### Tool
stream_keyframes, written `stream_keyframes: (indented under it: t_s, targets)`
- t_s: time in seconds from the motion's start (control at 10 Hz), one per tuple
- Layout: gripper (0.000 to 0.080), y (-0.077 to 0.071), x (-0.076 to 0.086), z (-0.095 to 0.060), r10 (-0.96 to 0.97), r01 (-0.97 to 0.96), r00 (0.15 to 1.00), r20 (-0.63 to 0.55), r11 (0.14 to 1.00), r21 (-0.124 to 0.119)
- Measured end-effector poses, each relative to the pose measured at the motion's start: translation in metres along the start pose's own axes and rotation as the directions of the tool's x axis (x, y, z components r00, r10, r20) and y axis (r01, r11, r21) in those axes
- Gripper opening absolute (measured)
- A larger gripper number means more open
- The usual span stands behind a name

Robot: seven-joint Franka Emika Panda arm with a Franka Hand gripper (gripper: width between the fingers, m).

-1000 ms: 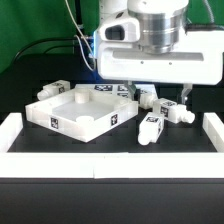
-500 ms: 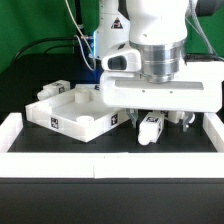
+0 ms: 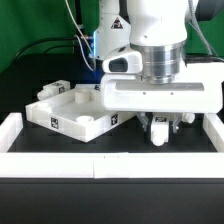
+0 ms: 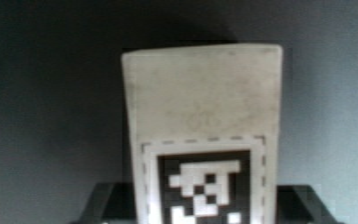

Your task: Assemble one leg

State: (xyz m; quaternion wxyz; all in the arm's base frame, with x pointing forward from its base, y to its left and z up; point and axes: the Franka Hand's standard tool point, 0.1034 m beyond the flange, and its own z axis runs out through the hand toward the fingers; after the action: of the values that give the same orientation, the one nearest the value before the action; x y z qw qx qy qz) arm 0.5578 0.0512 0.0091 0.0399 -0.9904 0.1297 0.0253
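Next, I set the leg on the black table (image 3: 182, 97) with my gripper, just behind the white part beside my hand.
A leg (image 3: 158, 131), a stubby white peg with a black-and-white tag, lies on the black table at the exterior view's right, to the right of the large white square panel (image 3: 70, 112). My gripper (image 3: 160, 126) is down over this leg, and the broad hand hides little of it. In the wrist view the leg (image 4: 197, 110) fills the middle, tag toward the camera. A dark finger (image 4: 112, 205) presses one side and the other finger presses the opposite side. The leg rests on the table.
Another leg (image 3: 58, 88) lies behind the panel at the exterior view's left. One more white part (image 3: 186, 118) shows just right of my hand. A low white border wall (image 3: 100, 156) runs along the front and sides of the table.
My gripper has come down and slightly toward the exterior view's right over the leg. The hand now hides the legs that showed behind the panel before.
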Motion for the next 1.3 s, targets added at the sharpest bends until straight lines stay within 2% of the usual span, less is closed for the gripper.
stream_keyframes:
  t_s: [0.2,0.5,0.6,0.7,0.8,0.9,1.2,1.3]
  targets:
    - [0.0285,0.000,0.000,-0.002,-0.004,0.004,1.000,0.005,1.000,-0.001]
    - [0.0285,-0.002,-0.014,-0.050,-0.034,0.034,0.999,0.018,0.999,-0.006]
    - [0.0285,0.000,-0.027,-0.070,-0.037,0.037,0.999,0.012,0.999,-0.007]
    - [0.0285,0.002,-0.043,-0.082,-0.037,0.037,0.999,0.005,0.999,-0.010]
    - [0.0285,-0.001,-0.061,-0.086,-0.002,0.002,1.000,-0.024,1.000,-0.006]
    - [0.0285,-0.001,-0.065,-0.085,-0.016,0.016,1.000,-0.021,1.000,-0.008]
    - [0.0285,-0.002,-0.065,-0.084,-0.015,0.015,1.000,-0.023,1.000,-0.008]
    - [0.0286,-0.016,-0.075,-0.083,0.025,-0.025,0.998,-0.054,1.000,0.000]
